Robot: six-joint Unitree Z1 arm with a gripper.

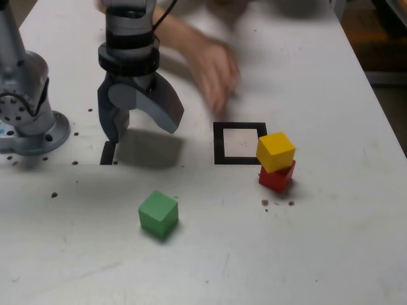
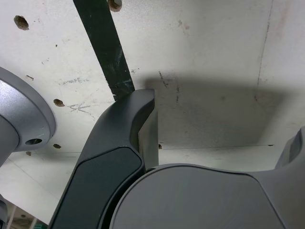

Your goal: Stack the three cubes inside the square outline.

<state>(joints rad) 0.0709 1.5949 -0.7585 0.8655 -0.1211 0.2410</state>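
I should next grasp the yellow cube's sides (image 1: 276,154) atop the red cube.
In the exterior view a yellow cube (image 1: 275,151) sits on a red cube (image 1: 277,177), slightly askew. This pair stands just off the right front corner of the square outline (image 1: 240,143), whose white inside is bare. The green cube (image 1: 158,214) lies alone on the table nearer the front, to the left of the outline. My gripper (image 1: 143,130) hangs open above the table, left of the outline and behind the green cube, holding nothing. The wrist view shows my open gripper (image 2: 221,119) over bare table, with no cube in sight.
A person's blurred hand (image 1: 213,70) reaches over the table just behind the outline. The arm's grey base (image 1: 28,124) stands at the exterior view's left. A short black tape strip (image 1: 108,152) (image 2: 105,47) lies under the gripper. The table edge runs along the right.
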